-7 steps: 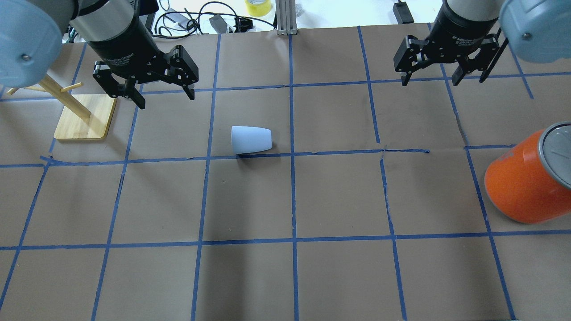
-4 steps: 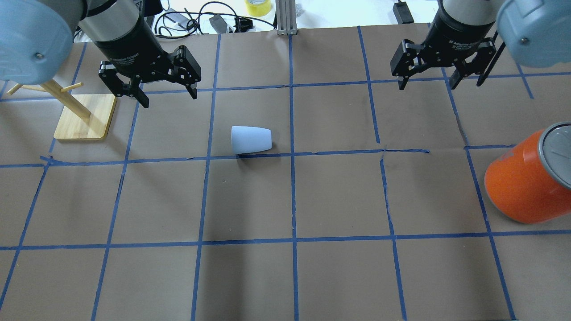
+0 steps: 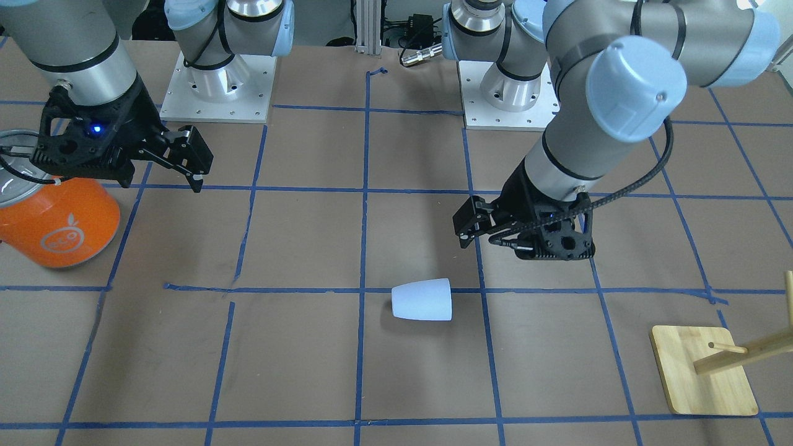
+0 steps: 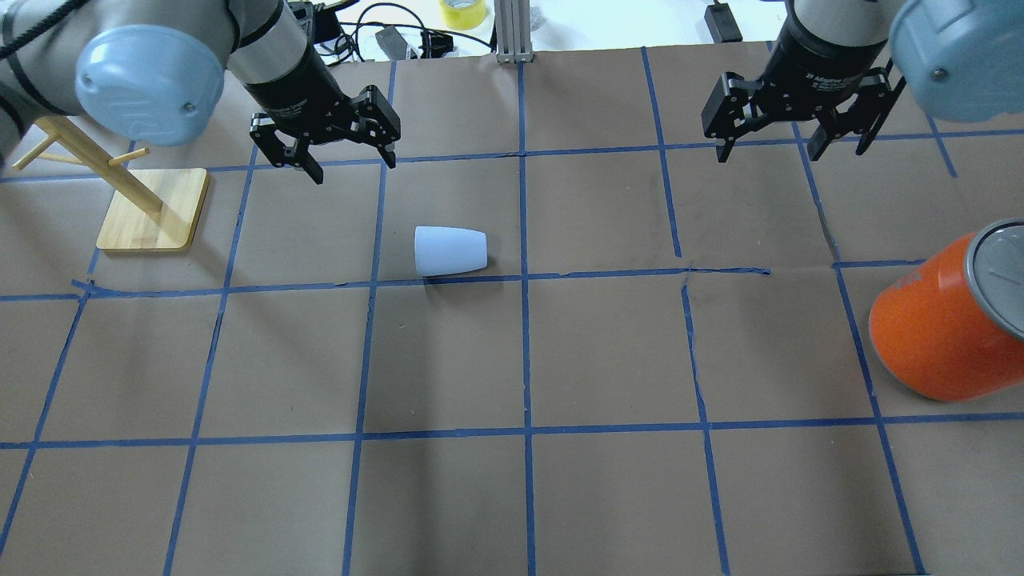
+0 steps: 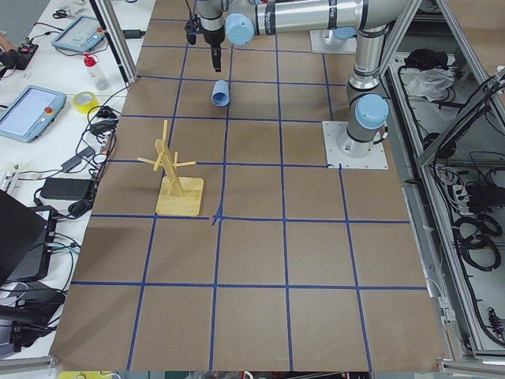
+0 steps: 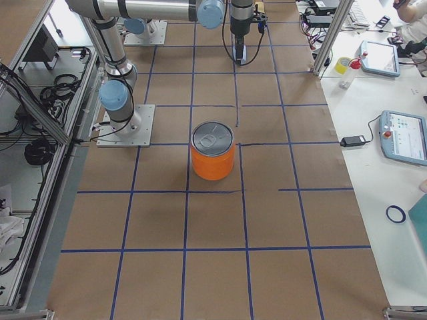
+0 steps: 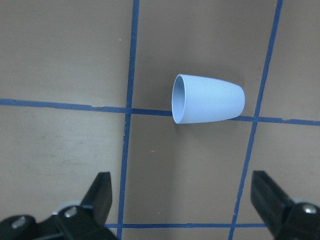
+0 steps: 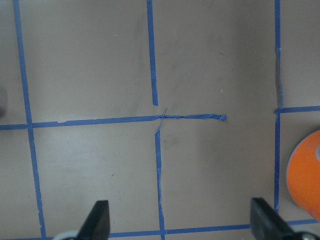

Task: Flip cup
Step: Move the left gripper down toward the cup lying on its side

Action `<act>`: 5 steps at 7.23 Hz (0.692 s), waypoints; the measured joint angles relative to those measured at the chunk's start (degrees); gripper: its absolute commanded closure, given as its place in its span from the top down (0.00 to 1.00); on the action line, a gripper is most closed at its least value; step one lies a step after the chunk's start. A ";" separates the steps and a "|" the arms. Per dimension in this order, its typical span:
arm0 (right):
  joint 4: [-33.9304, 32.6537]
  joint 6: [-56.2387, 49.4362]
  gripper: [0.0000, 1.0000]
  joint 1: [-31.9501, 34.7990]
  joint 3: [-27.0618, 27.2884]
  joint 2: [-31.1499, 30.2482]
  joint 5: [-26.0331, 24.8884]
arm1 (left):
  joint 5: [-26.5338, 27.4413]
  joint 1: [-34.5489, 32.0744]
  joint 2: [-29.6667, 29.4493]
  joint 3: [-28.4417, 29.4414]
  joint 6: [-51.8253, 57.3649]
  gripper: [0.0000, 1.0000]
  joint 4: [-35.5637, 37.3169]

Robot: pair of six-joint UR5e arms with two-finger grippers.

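My left gripper should close on the cup's rim (image 3: pixel 450 295) (image 7: pixel 184 101) at its open end, because one finger can fit inside the cup and one outside.
The pale lavender-blue cup (image 4: pixel 450 250) lies on its side on the brown paper, its mouth toward the overhead view's left. It also shows in the front view (image 3: pixel 423 300) and in the left wrist view (image 7: pixel 209 99), where the open mouth faces left. My left gripper (image 4: pixel 354 168) is open and empty. It hangs above the table behind the cup and a little to its left (image 3: pixel 492 240), apart from it. Its fingers (image 7: pixel 101 194) frame the bottom of the left wrist view. My right gripper (image 4: pixel 770 152) is open and empty at the far right, well away from the cup (image 3: pixel 162 179).
A large orange can (image 4: pixel 936 336) with a grey metal lid stands at the overhead view's right edge and shows in the right wrist view (image 8: pixel 306 175). A wooden peg stand (image 4: pixel 152 210) sits at the far left. Blue tape lines grid the paper. Cables and a tape roll lie beyond the far edge.
My left gripper has moved right, from beside the wooden stand to behind the cup, still open. The right gripper has barely shifted. The cup has not moved.
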 measured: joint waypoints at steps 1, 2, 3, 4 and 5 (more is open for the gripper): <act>0.00 0.02 1.00 0.00 0.00 0.00 -0.13 | -1.25 0.85 -2.37 -0.86 2.95 1.00 0.92; 0.00 0.06 1.00 0.00 0.03 0.00 -0.24 | -2.99 2.22 -4.32 -3.32 5.45 1.00 2.92; 0.00 0.06 1.00 0.00 0.09 0.06 -0.31 | -6.32 3.26 -5.68 -6.95 6.88 1.00 6.63; 0.02 0.03 1.00 0.00 0.14 0.09 -0.33 | -9.84 3.73 -6.64 -10.03 7.39 0.98 10.47; 0.06 0.01 1.00 0.00 0.16 0.09 -0.32 | -11.74 3.89 -7.39 -11.55 7.51 0.98 12.55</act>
